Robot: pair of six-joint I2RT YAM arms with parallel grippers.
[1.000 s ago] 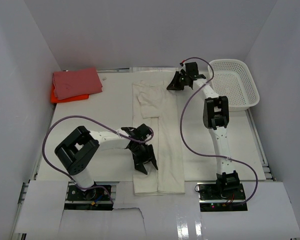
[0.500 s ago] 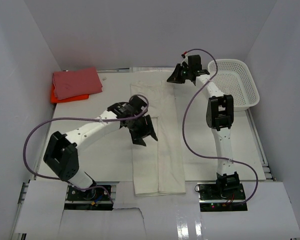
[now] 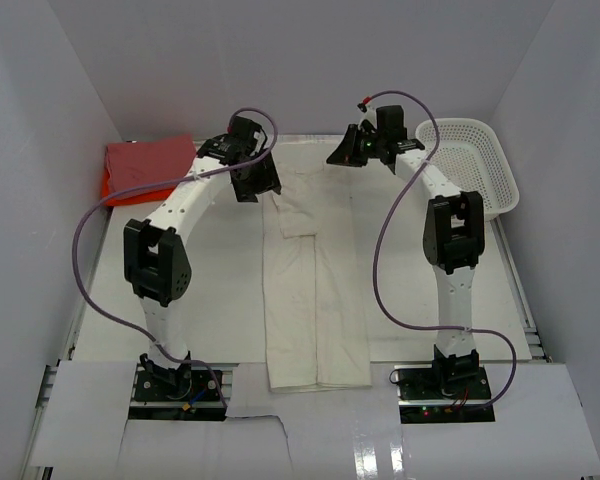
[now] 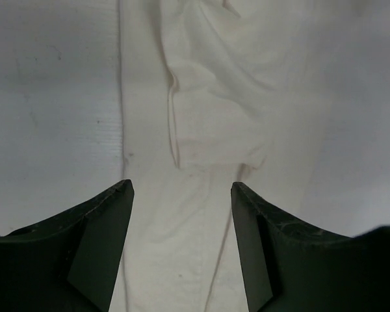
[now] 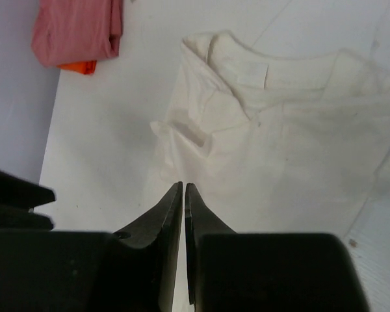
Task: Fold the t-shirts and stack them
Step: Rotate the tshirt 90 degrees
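The cream t-shirt's folded-in sleeve is rumpled, so the robot's left gripper should pinch the sleeve's loose corner (image 5: 158,127) and pull it smooth while the right gripper holds the t-shirt.
The cream t-shirt (image 3: 315,290) lies as a long narrow strip down the middle of the table, sleeves folded in, collar at the far end (image 5: 253,68). My left gripper (image 3: 257,181) hangs open over its far left corner, and cloth (image 4: 214,97) shows below the gap (image 4: 182,186) with nothing between the fingers. My right gripper (image 3: 341,156) is shut and empty above the shirt's far right corner, tips (image 5: 183,186) together. The pink-red t-shirt (image 3: 150,163) lies folded on the orange t-shirt (image 3: 113,192) at the far left.
A white mesh basket (image 3: 504,190) stands at the far right, close to the right arm's elbow. White walls enclose the table on three sides. Purple cables loop off both arms. The folded stack (image 5: 78,29) lies against the left wall.
The left arm has swung from the near middle of the cream shirt to its far left corner, opening slightly. The right gripper shifted a little left. The shirt's far end is still rumpled.
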